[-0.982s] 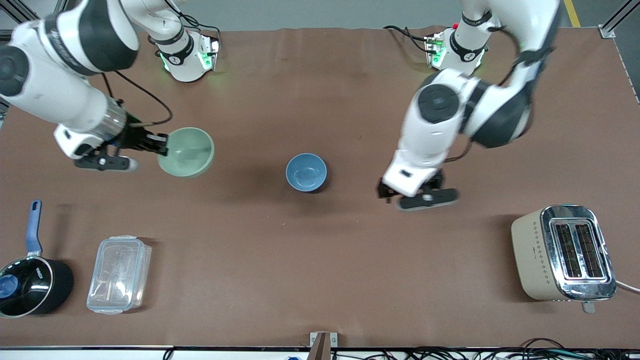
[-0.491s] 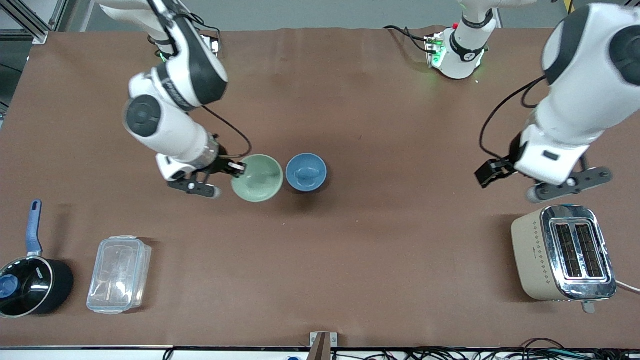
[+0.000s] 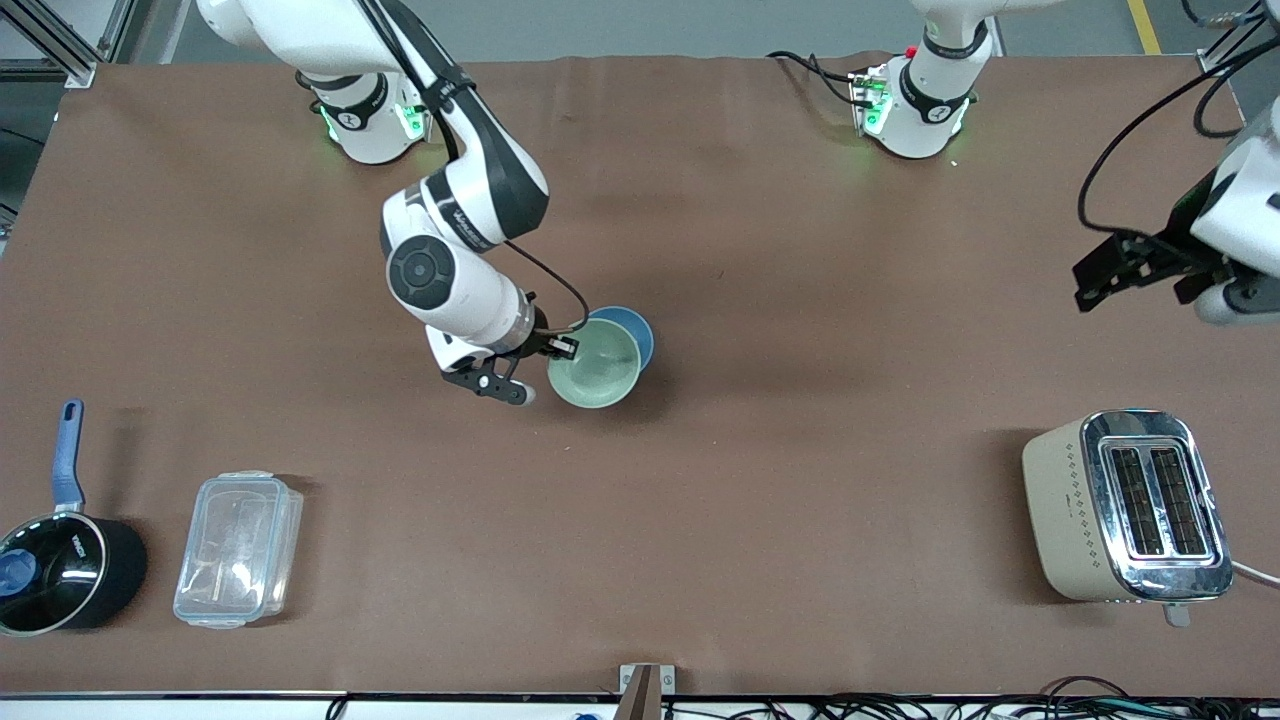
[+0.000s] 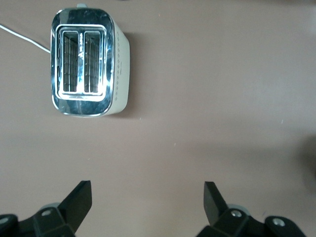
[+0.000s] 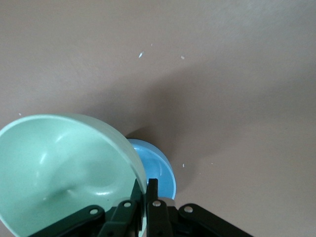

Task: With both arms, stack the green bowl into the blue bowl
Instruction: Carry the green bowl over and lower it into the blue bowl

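Note:
My right gripper should let the green bowl, now held tilted over the blue bowl, go down on the bottom of the blue bowl (image 3: pixel 613 342) (image 5: pixel 135 179), nested inside the blue bowl's rim.
My right gripper (image 3: pixel 560 348) is shut on the rim of the pale green bowl (image 3: pixel 596 371) and holds it in the air, tilted, over the sky-blue bowl (image 3: pixel 638 332). The green bowl hides most of the blue bowl; only a crescent of its rim shows. In the right wrist view the green bowl (image 5: pixel 64 168) fills the lower part and the blue bowl (image 5: pixel 158 165) peeks out beside it, with my fingers (image 5: pixel 152 195) pinching the green rim. My left gripper (image 3: pixel 1125 262) is open and empty, up over the table at the left arm's end, over bare table beside the toaster (image 4: pixel 89 61).
A beige and chrome toaster (image 3: pixel 1125 505) stands near the front camera at the left arm's end. A clear plastic lidded box (image 3: pixel 237 548) and a black saucepan with a blue handle (image 3: pixel 55 555) sit near the front camera at the right arm's end.
My right arm has carried the green bowl from the right arm's end to over the blue bowl. My left arm has swung away from the blue bowl toward the left arm's end of the table.

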Tool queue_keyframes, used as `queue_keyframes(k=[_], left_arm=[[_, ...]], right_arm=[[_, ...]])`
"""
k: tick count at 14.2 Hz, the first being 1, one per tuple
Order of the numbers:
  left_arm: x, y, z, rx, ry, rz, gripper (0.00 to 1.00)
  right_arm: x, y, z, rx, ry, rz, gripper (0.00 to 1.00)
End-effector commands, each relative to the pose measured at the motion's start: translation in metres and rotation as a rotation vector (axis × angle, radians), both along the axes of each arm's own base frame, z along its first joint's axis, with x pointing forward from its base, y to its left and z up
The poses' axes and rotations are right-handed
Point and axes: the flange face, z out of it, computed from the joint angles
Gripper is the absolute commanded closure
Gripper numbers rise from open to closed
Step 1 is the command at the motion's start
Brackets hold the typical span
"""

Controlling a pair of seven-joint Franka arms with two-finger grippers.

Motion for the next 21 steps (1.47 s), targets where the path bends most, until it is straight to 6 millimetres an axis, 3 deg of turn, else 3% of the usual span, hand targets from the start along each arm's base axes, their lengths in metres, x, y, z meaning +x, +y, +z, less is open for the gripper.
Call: queue_keyframes(k=[1, 3, 5, 21], left_arm=[[-0.041, 0.023, 0.001, -0.049, 0.024, -0.05, 0.0], [-0.05, 0.033, 0.004, -0.059, 0.035, -0.066, 0.0], [-0.057, 0.025, 0.007, -0.053, 0.052, -0.064, 0.0], [-0.054, 0.01, -0.007, -0.042, 0.024, -0.032, 0.0]], right_arm=[[-0.006, 0.002, -0.011, 0.002, 0.015, -0.013, 1.0], [-0.016, 0.0, -0.027, -0.012, 0.029, -0.005, 1.0], [-0.026, 0.006, -0.037, -0.02, 0.031, 0.007, 1.0], [-0.052, 0.02, -0.056, -0.009, 0.085, 0.009, 0.93]])
